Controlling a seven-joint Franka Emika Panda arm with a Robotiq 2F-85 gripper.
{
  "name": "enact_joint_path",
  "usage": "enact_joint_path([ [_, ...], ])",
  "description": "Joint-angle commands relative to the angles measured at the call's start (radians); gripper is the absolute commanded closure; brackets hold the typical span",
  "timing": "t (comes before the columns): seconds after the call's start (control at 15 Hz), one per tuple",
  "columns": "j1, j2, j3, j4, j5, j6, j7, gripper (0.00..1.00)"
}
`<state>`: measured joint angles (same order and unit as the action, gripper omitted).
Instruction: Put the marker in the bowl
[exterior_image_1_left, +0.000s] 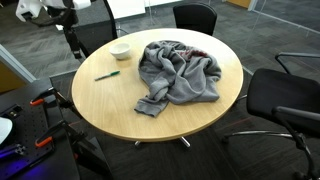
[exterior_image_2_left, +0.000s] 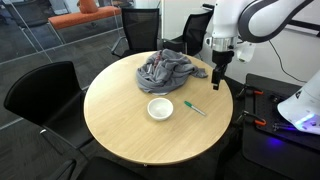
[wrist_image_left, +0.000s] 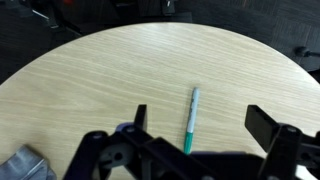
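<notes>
I need to next lower my gripper to the marker's green cap (exterior_image_1_left: 115, 73) (wrist_image_left: 188, 143) and close it there, leaving the grey body of the marker free.
A green-capped marker (exterior_image_1_left: 107, 74) lies flat on the round wooden table (exterior_image_1_left: 110, 105), and shows in both exterior views (exterior_image_2_left: 194, 108). A white bowl (exterior_image_1_left: 120, 50) stands upright beside it, a short way off, and is empty (exterior_image_2_left: 160, 108). My gripper (exterior_image_2_left: 219, 78) hangs open above the table near its edge, higher than the marker and holding nothing. In the wrist view the marker (wrist_image_left: 191, 120) lies between my two spread fingers (wrist_image_left: 203, 125), well below them. The bowl is partly in the wrist view, mostly hidden behind the right finger.
A crumpled grey garment (exterior_image_1_left: 178, 72) covers the middle of the table (exterior_image_2_left: 168, 70); its corner shows in the wrist view (wrist_image_left: 22, 165). Black office chairs (exterior_image_1_left: 285, 100) ring the table. Cables and equipment (exterior_image_2_left: 270, 115) lie by the robot base.
</notes>
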<state>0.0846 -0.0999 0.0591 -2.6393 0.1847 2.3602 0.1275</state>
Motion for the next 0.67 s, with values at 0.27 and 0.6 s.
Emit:
enact_joint_path([
  [0.27,0.003,0.157,0.01,0.004,0.103,0.22,-0.116,0.0],
  [0.6,-0.007,0.281,0.033,0.032,0.144,0.337,-0.191,0.0],
])
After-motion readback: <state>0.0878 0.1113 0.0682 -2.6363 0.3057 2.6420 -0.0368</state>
